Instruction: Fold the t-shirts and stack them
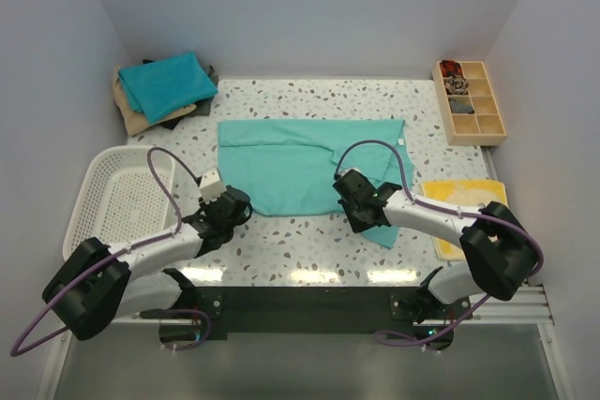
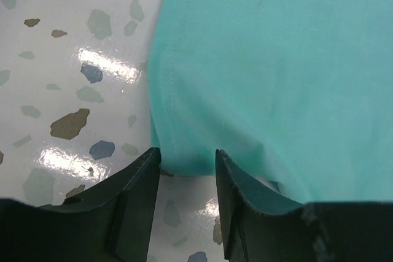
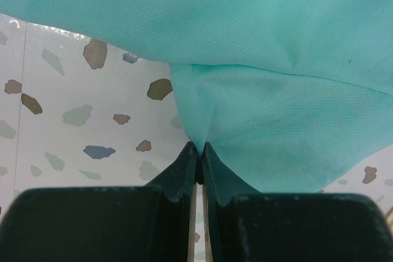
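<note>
The t-shirt's near corner is bending against the edge of my left gripper's gap, so I should open it wider, back away, and pinch the t-shirt's hem at that corner [image 2: 184, 169] before folding.
A light sea-green t-shirt [image 1: 300, 161] lies partly folded across the middle of the speckled table. My left gripper [image 1: 234, 205] is open at the shirt's near left corner; in the left wrist view the cloth edge [image 2: 184, 164] sits just ahead of the gap between its fingers [image 2: 138, 194]. My right gripper [image 1: 353, 205] is shut on a pinch of the same shirt [image 3: 258, 90] near its near right part, the cloth rising from the closed tips. A teal-blue folded shirt [image 1: 167, 81] tops a stack of tan and dark shirts [image 1: 133, 111] at the far left.
A white mesh basket [image 1: 117, 199] stands at the left edge beside my left arm. A wooden compartment box [image 1: 471, 100] sits at the far right. A flat yellow sheet [image 1: 464, 208] lies under my right arm at the right edge.
</note>
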`<action>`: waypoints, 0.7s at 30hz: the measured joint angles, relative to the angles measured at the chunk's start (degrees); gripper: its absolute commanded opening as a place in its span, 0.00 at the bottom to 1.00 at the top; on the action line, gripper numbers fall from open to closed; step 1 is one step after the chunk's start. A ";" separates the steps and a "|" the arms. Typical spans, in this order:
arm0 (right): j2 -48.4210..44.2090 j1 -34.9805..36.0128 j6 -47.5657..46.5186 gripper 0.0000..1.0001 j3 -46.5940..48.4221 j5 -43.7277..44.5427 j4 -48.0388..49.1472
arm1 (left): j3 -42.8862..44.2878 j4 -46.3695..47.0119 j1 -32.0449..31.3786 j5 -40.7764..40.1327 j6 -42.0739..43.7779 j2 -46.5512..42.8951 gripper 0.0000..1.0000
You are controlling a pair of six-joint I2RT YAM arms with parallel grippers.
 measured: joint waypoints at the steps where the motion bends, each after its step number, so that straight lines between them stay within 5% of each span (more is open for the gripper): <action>1: 0.00 0.00 0.00 0.05 0.00 0.00 0.00 | 0.00 0.17 0.00 0.04 0.02 0.11 0.43; 8: -0.09 0.00 0.02 0.02 0.00 0.02 -0.02 | -0.04 -0.39 0.00 0.11 0.15 -2.51 0.33; 16: -1.51 0.00 0.02 0.00 0.00 0.26 -0.15 | 0.48 -3.45 0.00 -0.31 2.34 -9.86 0.01; 19: -2.38 0.00 0.02 0.00 0.02 0.44 -0.44 | 1.38 -4.52 0.00 -0.31 3.08 -9.97 0.00; 21: -3.02 0.00 -0.04 0.00 0.28 0.52 -0.92 | 1.66 -4.90 0.00 -0.31 3.23 -9.97 0.08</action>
